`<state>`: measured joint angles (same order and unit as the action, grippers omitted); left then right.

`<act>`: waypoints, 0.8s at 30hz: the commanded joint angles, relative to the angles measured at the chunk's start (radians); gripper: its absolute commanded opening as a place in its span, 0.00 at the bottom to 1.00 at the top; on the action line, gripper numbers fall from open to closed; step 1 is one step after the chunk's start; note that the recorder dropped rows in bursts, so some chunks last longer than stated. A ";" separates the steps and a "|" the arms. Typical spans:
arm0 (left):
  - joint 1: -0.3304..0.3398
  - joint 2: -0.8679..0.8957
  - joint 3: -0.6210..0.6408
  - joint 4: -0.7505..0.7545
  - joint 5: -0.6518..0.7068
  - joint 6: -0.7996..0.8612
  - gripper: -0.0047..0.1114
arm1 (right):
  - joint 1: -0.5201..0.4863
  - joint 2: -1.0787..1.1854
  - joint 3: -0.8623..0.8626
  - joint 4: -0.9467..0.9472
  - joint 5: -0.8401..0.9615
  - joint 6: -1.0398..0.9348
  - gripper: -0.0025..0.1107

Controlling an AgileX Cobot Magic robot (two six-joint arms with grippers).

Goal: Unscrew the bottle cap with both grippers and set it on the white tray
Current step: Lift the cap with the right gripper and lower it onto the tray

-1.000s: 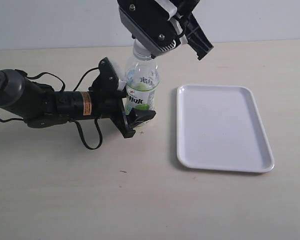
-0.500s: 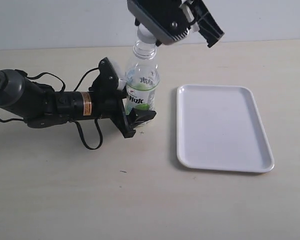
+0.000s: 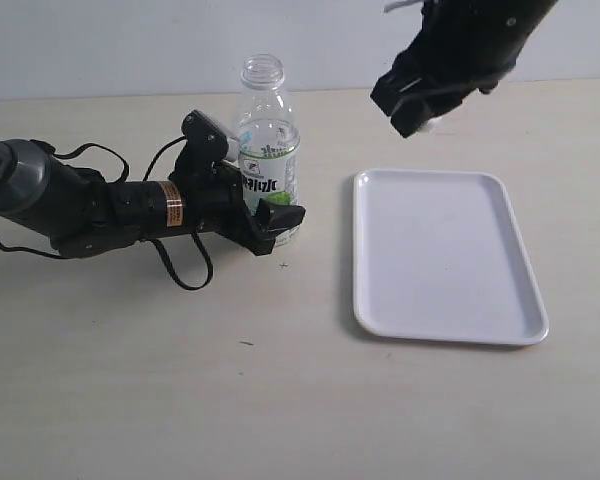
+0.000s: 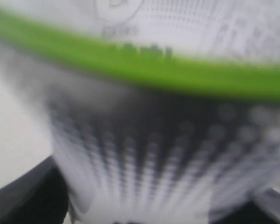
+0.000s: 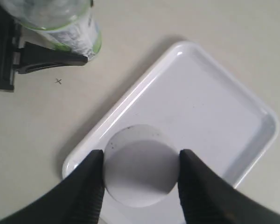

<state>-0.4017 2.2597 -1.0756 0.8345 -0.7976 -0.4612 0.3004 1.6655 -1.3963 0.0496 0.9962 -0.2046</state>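
Note:
Next, my right gripper lets the bottle cap go in the bottle-side half of the white tray (image 3: 404,253) (image 5: 142,143), midway front to back.
The bottle (image 3: 267,165) stands upright on the table with its neck open and no cap on. My left gripper (image 3: 268,215) lies low at its base, shut on the bottle, whose blurred green-banded label (image 4: 144,70) fills the left wrist view. My right gripper (image 3: 415,118) hangs in the air above the far left corner of the white tray (image 3: 440,255). In the right wrist view its two black fingers (image 5: 91,186) are shut on the round white bottle cap (image 5: 141,165), with the tray (image 5: 200,107) beneath it. In the exterior view the cap shows only as a white sliver.
The left arm (image 3: 70,205) with cables and an orange label lies along the table to the left of the bottle. A pale wall runs behind the table's far edge. Bare tabletop (image 3: 230,390) stretches in front of the bottle and tray.
My right gripper has lifted the cap off the bottle's neck and carried it right, over the tray's far left corner. The bottle and left gripper have turned and shifted a little to the left.

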 commanded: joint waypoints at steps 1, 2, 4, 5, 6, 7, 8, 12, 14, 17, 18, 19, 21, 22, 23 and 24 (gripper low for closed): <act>-0.004 -0.003 0.003 -0.058 0.007 -0.044 0.04 | -0.017 0.024 0.100 -0.008 -0.182 0.157 0.02; -0.004 -0.003 0.003 -0.058 0.007 -0.047 0.04 | -0.017 0.037 0.116 -0.003 -0.207 0.174 0.02; -0.004 -0.003 0.003 -0.058 0.007 -0.051 0.04 | -0.017 0.065 0.135 0.004 -0.225 0.192 0.02; -0.004 -0.003 0.003 -0.056 0.007 -0.051 0.04 | -0.017 0.082 0.139 0.004 -0.225 0.205 0.02; -0.004 -0.003 0.003 -0.053 0.009 -0.054 0.04 | -0.017 0.101 0.147 0.004 -0.228 0.205 0.02; -0.004 -0.003 0.003 -0.051 0.009 -0.054 0.04 | -0.017 0.121 0.153 0.000 -0.228 0.205 0.02; -0.004 -0.003 0.003 -0.050 0.009 -0.054 0.04 | -0.017 0.140 0.158 0.004 -0.228 0.205 0.02; -0.004 -0.003 0.003 -0.049 0.019 -0.054 0.04 | -0.017 0.221 0.163 0.003 -0.239 0.205 0.02; -0.004 -0.003 0.003 -0.049 0.019 -0.054 0.04 | -0.017 0.250 0.163 -0.004 -0.249 0.205 0.02; -0.004 -0.003 0.003 -0.049 0.019 -0.054 0.04 | -0.017 0.284 0.163 -0.008 -0.263 0.205 0.02; -0.004 -0.003 0.003 -0.049 0.019 -0.054 0.04 | -0.017 0.295 0.163 -0.021 -0.267 0.205 0.02; -0.004 -0.003 0.003 -0.049 0.019 -0.054 0.04 | -0.017 0.304 0.163 -0.034 -0.270 0.205 0.02; -0.004 -0.003 0.003 -0.049 0.019 -0.052 0.04 | -0.017 0.320 0.163 -0.043 -0.277 0.214 0.04; -0.004 -0.003 0.003 -0.049 0.019 -0.052 0.04 | -0.017 0.325 0.163 -0.043 -0.286 0.216 0.05; -0.004 -0.003 0.003 -0.052 0.019 -0.052 0.04 | -0.017 0.330 0.163 -0.040 -0.290 0.218 0.07; -0.004 -0.003 0.003 -0.053 0.019 -0.050 0.04 | -0.017 0.337 0.163 -0.038 -0.292 0.218 0.09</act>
<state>-0.4017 2.2597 -1.0756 0.7935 -0.7884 -0.5041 0.2883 1.9907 -1.2329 0.0199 0.7284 0.0055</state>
